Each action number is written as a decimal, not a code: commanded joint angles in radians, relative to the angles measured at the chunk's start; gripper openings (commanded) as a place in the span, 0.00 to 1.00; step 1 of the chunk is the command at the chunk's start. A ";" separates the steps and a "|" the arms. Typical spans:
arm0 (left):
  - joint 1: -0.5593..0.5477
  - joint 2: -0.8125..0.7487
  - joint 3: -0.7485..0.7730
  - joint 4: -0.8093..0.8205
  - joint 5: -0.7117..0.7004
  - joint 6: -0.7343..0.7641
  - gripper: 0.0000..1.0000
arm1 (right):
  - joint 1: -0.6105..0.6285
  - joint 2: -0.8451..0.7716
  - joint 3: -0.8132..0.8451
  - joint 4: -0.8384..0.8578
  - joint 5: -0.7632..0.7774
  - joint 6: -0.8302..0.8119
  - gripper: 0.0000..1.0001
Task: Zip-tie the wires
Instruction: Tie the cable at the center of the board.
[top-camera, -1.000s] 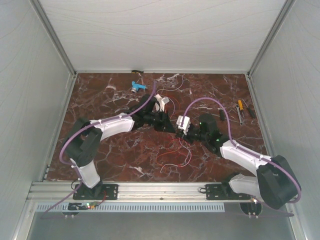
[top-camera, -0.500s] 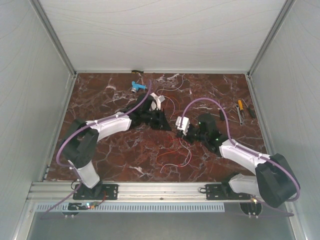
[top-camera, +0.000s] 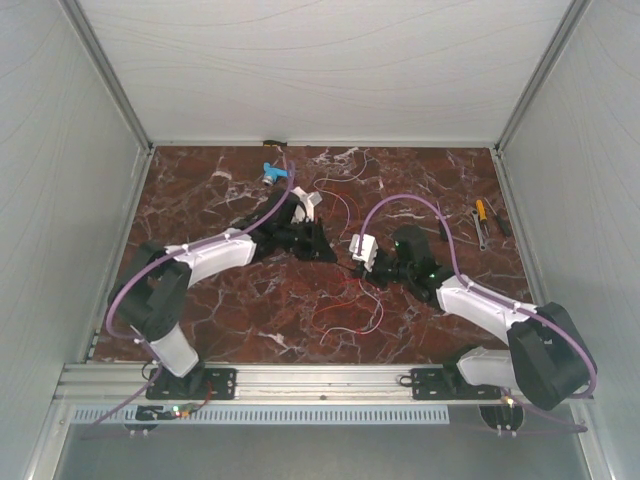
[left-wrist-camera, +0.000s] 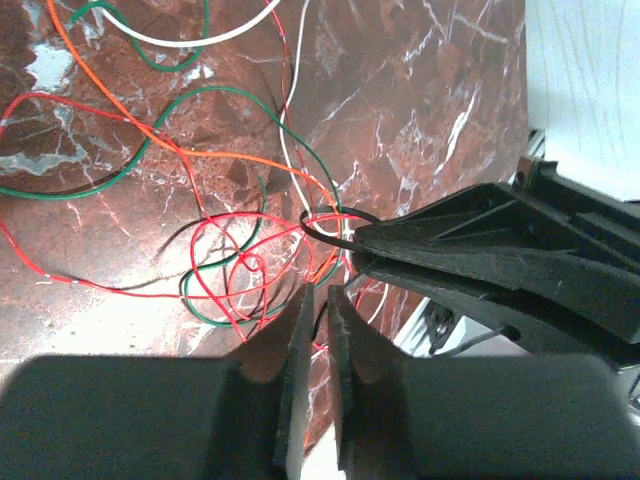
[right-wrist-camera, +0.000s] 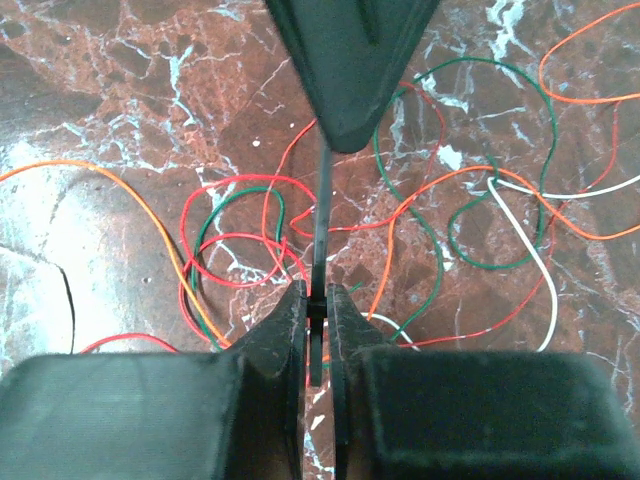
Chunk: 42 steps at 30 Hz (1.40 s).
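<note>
The zip tie's strap is loose between my left gripper's open fingers, away from the loose loop, so my left gripper needs to move in and take the strap (right-wrist-camera: 319, 262) close by my right gripper.
The wires (top-camera: 350, 305) are thin red, orange, green and white strands curling loosely on the marble table between the arms. A black zip tie (right-wrist-camera: 319, 215) stretches straight between both grippers. My right gripper (right-wrist-camera: 317, 300) is shut on one end of its strap. My left gripper (left-wrist-camera: 318, 298) is slightly open, with the zip tie loose in the narrow gap between its fingers. In the left wrist view the tie forms a small loop (left-wrist-camera: 325, 222) around a bunch of wires (left-wrist-camera: 230, 270), right at the right gripper's tips. In the top view the grippers (top-camera: 328, 250) (top-camera: 352, 264) nearly meet.
A small blue-and-white plastic piece (top-camera: 275, 172) lies near the back wall. Hand tools (top-camera: 483, 222) lie at the right edge. More wire loops (top-camera: 338, 195) lie behind the left gripper. White walls enclose the table on three sides.
My left arm has drawn back a little to the left and away. My right gripper has followed slightly leftward. Only my right gripper stays shut.
</note>
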 joint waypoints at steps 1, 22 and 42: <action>0.028 -0.040 -0.008 0.129 0.058 0.001 0.27 | -0.010 0.002 0.012 -0.041 -0.048 -0.018 0.00; -0.027 0.027 -0.046 0.226 0.154 -0.094 0.63 | -0.017 -0.003 0.025 0.023 -0.078 -0.015 0.00; -0.027 0.036 -0.048 0.259 0.155 -0.116 0.00 | -0.008 0.032 0.082 0.059 -0.108 -0.010 0.00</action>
